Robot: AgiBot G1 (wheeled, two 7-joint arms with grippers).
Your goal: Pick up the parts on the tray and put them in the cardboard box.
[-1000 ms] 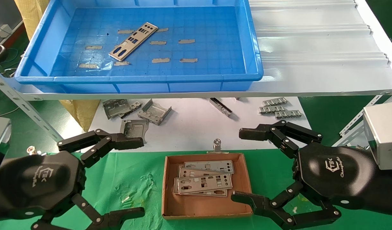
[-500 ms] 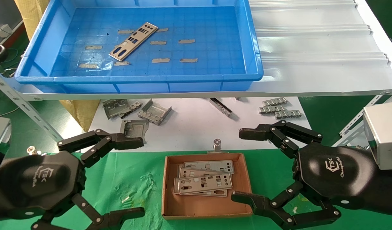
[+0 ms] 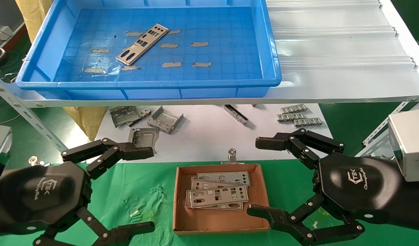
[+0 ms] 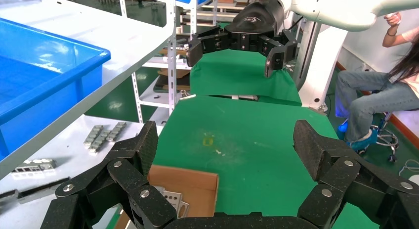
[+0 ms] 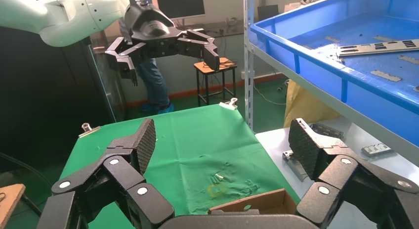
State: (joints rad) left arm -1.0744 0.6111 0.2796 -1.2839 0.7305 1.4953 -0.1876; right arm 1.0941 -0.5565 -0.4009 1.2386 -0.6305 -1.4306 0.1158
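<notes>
The silver-grey part in the blue tray is next for my left gripper, which should go there and close on the part's long edges at its middle (image 3: 143, 43).
One silver-grey part (image 3: 142, 43) lies slantwise on the floor of the blue tray (image 3: 148, 83), up on the shelf; the right wrist view shows it too (image 5: 375, 47). Below, the cardboard box (image 3: 216, 218) sits on the green cloth with several parts (image 3: 218, 196) stacked inside. My left gripper (image 3: 149, 189) hangs open to the left of the box, holding nothing. My right gripper (image 3: 255, 176) hangs open at the box's right side, also holding nothing. Each wrist view looks across the cloth past its own open jaws, left gripper (image 4: 227, 145), right gripper (image 5: 222, 142), with a corner of the box (image 4: 192, 182) below.
Bent grey brackets (image 3: 165, 119) and ridged clip strips (image 3: 298, 116) lie on the white surface under the shelf. A white corrugated sheet (image 3: 332, 51) covers the shelf right of the tray. A binder clip (image 3: 232, 155) sits behind the box. A seated person (image 4: 380, 90) is beyond the table.
</notes>
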